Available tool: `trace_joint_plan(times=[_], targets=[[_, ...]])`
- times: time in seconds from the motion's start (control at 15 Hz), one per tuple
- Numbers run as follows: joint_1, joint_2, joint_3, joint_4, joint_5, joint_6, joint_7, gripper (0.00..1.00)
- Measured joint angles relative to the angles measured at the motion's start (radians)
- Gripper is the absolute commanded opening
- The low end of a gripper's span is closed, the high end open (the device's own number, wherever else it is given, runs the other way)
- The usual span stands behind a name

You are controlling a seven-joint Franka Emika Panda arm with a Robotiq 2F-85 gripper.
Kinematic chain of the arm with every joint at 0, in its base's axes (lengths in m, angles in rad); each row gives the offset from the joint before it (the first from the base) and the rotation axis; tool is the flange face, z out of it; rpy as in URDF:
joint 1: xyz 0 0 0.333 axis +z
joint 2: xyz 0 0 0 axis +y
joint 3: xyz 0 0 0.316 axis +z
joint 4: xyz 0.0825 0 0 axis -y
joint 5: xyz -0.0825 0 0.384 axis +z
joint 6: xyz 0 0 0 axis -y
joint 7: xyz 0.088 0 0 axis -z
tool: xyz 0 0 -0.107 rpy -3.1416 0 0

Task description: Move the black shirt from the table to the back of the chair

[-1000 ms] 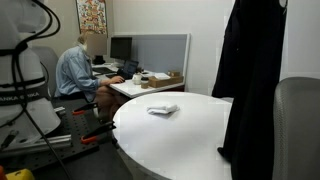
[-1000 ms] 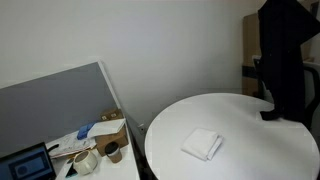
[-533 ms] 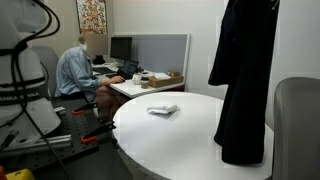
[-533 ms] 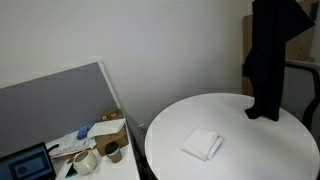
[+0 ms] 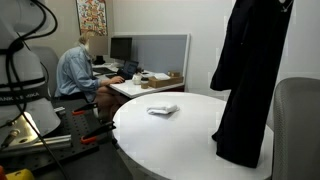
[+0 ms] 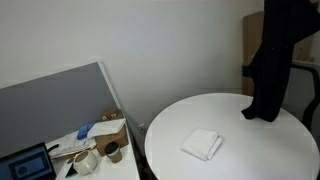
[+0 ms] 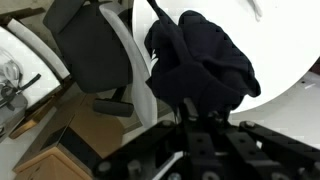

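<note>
Next, I let go of the black shirt with my gripper, draped over the top edge of the light grey chair's backrest [image 5: 279, 106] [image 7: 138, 70].
The black shirt [image 5: 248, 80] hangs long and limp in the air over the round white table [image 5: 170, 135], its hem near the table's edge. It also shows in an exterior view [image 6: 272, 60] and bunched in the wrist view [image 7: 200, 60]. My gripper [image 7: 185, 108] is shut on the top of the shirt; its fingers show only in the wrist view, above the frame in both exterior views. The light grey chair [image 5: 298, 130] stands just beside the hanging shirt; its backrest also shows in the wrist view [image 7: 95, 50].
A small white folded object [image 5: 162, 109] lies on the table, also seen in an exterior view [image 6: 203, 143]. A seated person [image 5: 78, 70] works at a rectangular desk [image 5: 150, 85] with monitors. A grey partition [image 6: 50, 105] stands by the desk.
The hanging shirt has swung: first away from the chair over the table, then slightly back toward the chair. Its hem stays near the table top.
</note>
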Motion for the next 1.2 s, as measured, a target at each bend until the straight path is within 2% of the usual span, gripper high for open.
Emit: trace_joint_plan(times=[0.27,0.6,0.8,1.2], targets=[[-0.05,0.035,0.003,0.0,0.0,-0.003,0.0,0.01],[-0.04,0.062,0.004,0.001,-0.028,-0.003,-0.024,0.01],[-0.011,0.07,-0.003,0.002,-0.125,-0.003,-0.098,0.01],[0.057,0.104,-0.076,0.002,-0.362,0.056,-0.279,0.01]])
